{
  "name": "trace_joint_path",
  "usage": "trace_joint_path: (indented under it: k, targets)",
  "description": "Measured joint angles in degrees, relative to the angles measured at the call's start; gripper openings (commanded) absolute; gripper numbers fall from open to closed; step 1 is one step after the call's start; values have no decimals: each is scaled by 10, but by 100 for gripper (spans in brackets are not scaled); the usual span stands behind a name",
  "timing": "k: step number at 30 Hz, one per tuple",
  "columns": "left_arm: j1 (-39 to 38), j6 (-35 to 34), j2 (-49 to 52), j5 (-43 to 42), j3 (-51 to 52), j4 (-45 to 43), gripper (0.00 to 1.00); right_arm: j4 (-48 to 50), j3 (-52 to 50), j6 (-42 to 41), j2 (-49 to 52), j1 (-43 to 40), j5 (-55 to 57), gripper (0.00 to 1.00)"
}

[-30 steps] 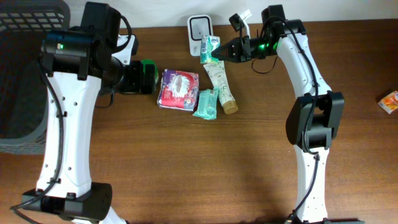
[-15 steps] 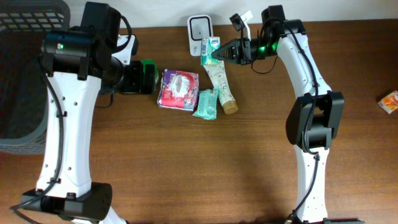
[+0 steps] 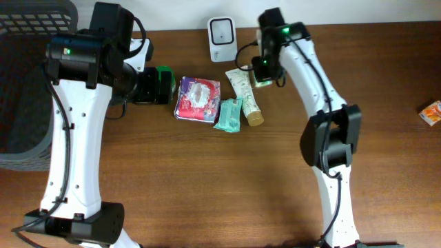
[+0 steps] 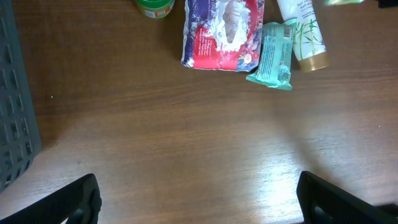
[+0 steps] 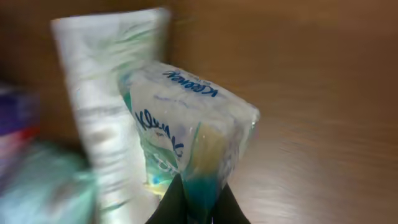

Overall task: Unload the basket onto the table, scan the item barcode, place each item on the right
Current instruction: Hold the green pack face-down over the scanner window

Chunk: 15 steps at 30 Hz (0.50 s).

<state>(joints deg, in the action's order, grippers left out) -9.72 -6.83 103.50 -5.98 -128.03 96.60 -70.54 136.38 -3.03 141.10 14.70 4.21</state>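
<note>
The Kleenex tissue pack, now held above the table, will go from my right gripper down onto the bare wood (image 3: 420, 97) just behind the orange packet.
The white scanner (image 3: 221, 29) stands at the table's back edge. The item is a Kleenex tissue pack (image 5: 186, 124), white and green. My right gripper (image 5: 198, 196) is shut on its lower edge and holds it above the table, blurred by motion. From overhead the pack (image 3: 260, 78) hangs below and right of the scanner, beside the white tube (image 3: 246, 96). My left gripper (image 4: 199, 208) stands wide open over bare wood, nothing between its fingers (image 4: 74, 202).
A red and purple pack (image 3: 198, 98), a teal pack (image 3: 229, 115) and the white tube lie in a cluster. A green-lidded thing (image 3: 163, 81) sits left of them. A dark basket (image 3: 27, 76) fills the left side. An orange packet (image 3: 431, 112) lies far right.
My right arm has swung round, carrying the tissue pack from just in front of the scanner down and to the right, beside the tube. The left arm has not moved.
</note>
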Motion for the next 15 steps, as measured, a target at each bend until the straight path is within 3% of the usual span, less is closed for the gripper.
trace_joint_path:
  k: [2, 6, 11, 15]
  targets:
    - [0, 0, 0, 0, 0, 0, 99, 54, 2, 33, 0, 29, 150, 4]
    - [0, 0, 0, 0, 0, 0, 99, 231, 5, 170, 1, 80, 258, 4]
    - [0, 0, 0, 0, 0, 0, 99, 419, 5, 225, 3, 103, 210, 4]
    - [0, 0, 0, 0, 0, 0, 99, 461, 5, 281, 31, 102, 172, 4]
